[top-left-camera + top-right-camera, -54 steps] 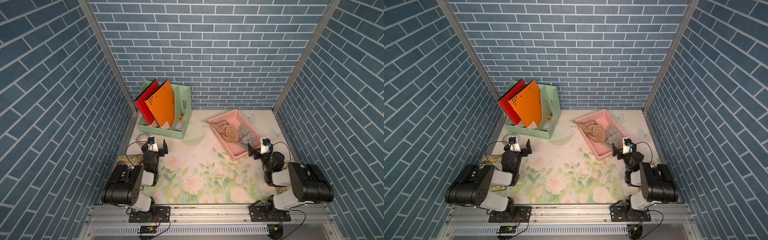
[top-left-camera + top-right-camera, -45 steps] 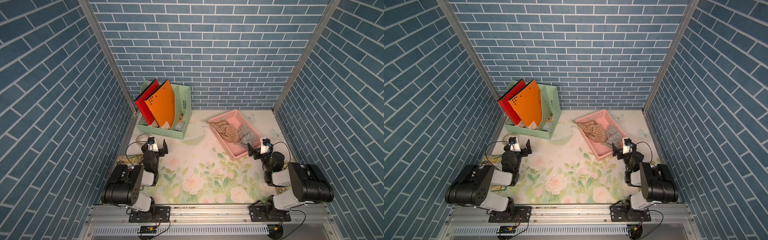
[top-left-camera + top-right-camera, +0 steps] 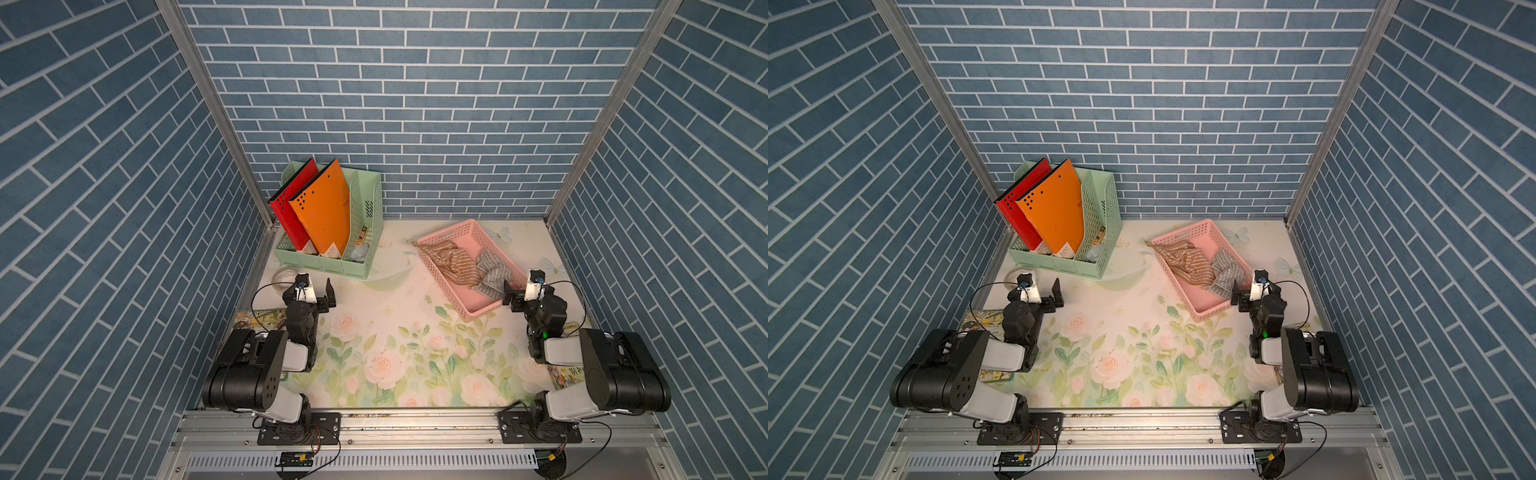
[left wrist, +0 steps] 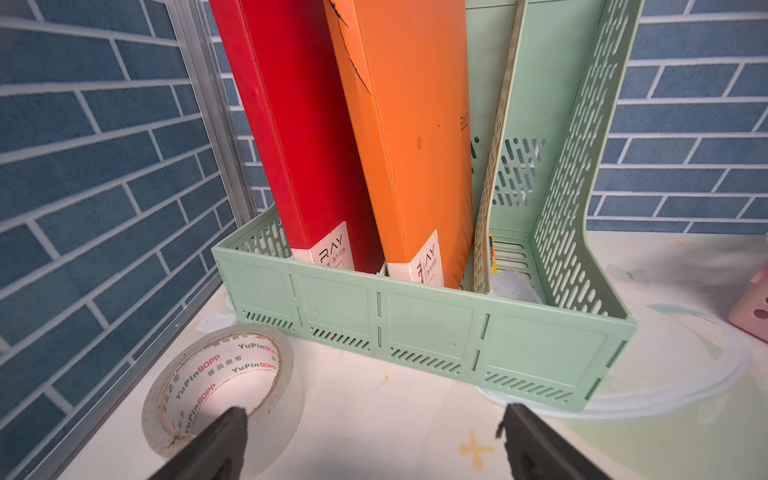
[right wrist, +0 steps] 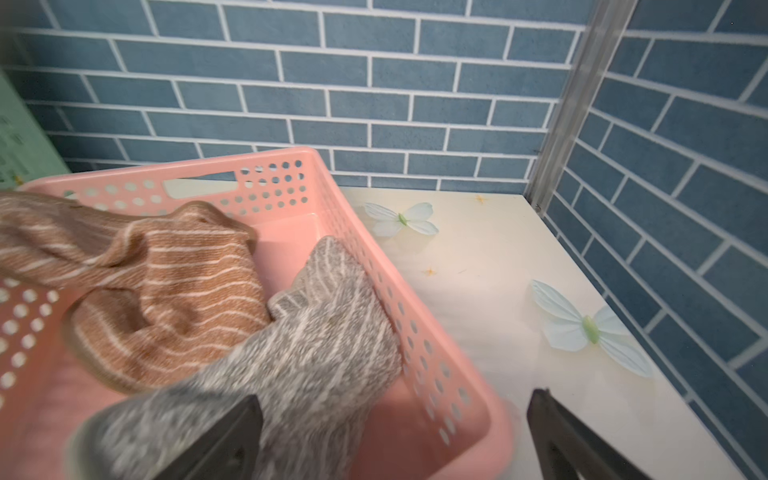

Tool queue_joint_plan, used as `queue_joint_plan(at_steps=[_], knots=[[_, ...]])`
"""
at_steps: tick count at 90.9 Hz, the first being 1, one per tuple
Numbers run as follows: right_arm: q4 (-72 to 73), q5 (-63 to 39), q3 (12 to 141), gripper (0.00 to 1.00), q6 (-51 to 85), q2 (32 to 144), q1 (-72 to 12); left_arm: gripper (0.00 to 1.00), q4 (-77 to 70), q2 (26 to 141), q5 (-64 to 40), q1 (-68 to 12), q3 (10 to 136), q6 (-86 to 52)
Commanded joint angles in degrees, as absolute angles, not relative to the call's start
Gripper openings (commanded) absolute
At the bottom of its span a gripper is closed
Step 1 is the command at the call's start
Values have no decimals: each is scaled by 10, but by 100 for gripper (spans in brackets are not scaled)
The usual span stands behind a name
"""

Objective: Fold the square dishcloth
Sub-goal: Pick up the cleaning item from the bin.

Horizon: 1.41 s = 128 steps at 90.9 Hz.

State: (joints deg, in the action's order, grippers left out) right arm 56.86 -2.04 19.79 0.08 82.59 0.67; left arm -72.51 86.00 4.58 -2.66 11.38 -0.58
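Note:
The robot's right gripper will next go to the grey cloth's near end in the pink basket, beside the brown cloth, and close there.
Two crumpled striped cloths lie in the pink basket (image 3: 482, 308) (image 3: 1208, 311) (image 5: 424, 353) at the back right: a brown one (image 3: 451, 259) (image 3: 1187, 264) (image 5: 166, 299) and a grey one (image 3: 492, 274) (image 3: 1227, 276) (image 5: 316, 353). Which of them is the square dishcloth I cannot tell. My right gripper (image 3: 523, 297) (image 3: 1252, 299) (image 5: 395, 399) is open at the basket's near corner, one finger over the grey cloth, the other outside the wall, holding nothing. My left gripper (image 3: 309, 297) (image 3: 1036, 297) (image 4: 374, 415) is open and empty above the table, facing the green rack.
A green file rack (image 3: 328, 266) (image 4: 415, 328) with a red and an orange folder stands at the back left. A roll of clear tape (image 3: 284, 275) (image 4: 224, 382) lies by the left gripper. Picture cards (image 3: 257, 320) lie at the mat's left edge. Brick walls enclose three sides.

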Motion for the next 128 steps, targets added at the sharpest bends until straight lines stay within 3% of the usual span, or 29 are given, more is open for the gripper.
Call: queue_joint_plan(at_steps=[1,12,25,41,54,74,110,128], knots=[[351,69,324,100,22,754,5,100,-637,817,21,-10,157,-9],[249,51,393,100,38,683,6,100,-410,758,5,-1,280,12],[165,110,418,100,193,608,10,100,-107,764,-112,13,475,71],[104,-23,461,100,211,596,-6,100,130,778,-208,13,618,141],[-22,75,542,100,162,644,-130,100,193,759,-242,12,632,163],[-187,162,590,92,183,714,-210,100,268,764,-278,1,602,206],[-272,166,589,73,164,831,-247,100,282,767,-305,-23,577,237],[-265,205,582,67,165,871,-251,100,307,775,-264,-101,581,258]])
